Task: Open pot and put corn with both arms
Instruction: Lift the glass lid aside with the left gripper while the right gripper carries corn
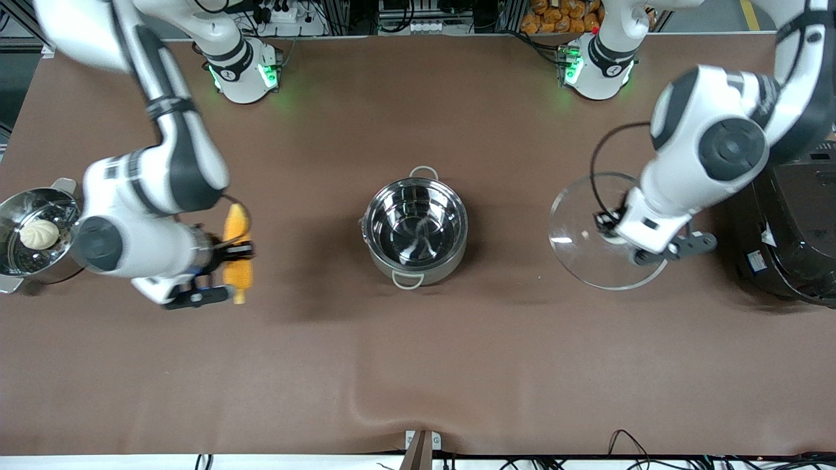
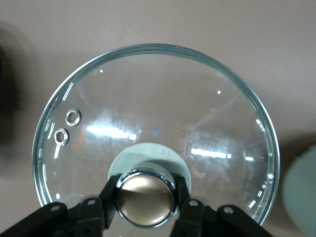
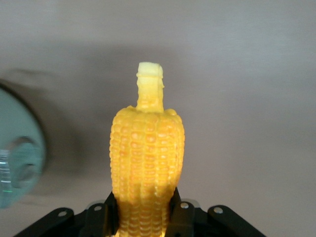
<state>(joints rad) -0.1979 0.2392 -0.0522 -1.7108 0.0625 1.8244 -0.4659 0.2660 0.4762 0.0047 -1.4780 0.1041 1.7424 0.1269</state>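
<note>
Next, my left gripper releases the glass lid, still held over the table, on the table (image 1: 592,250) between the steel pot and the rice cooker.
The steel pot (image 1: 415,228) stands open and empty at the table's middle. My left gripper (image 1: 610,227) is shut on the copper knob (image 2: 145,198) of the glass lid (image 1: 575,228) and holds it over the table between the pot and the rice cooker. In the left wrist view the fingers (image 2: 109,195) clamp the knob from both sides, with the lid's glass (image 2: 148,108) spread out past them. My right gripper (image 1: 238,252) is shut on the yellow corn (image 1: 235,225), held above the table between the steamer pot and the open pot. In the right wrist view the corn (image 3: 147,153) points away, stalk stub outward, from the gripper (image 3: 145,217).
A steel steamer pot (image 1: 13,261) with a white bun (image 1: 39,234) stands at the right arm's end of the table. A large black rice cooker (image 1: 797,228) stands at the left arm's end.
</note>
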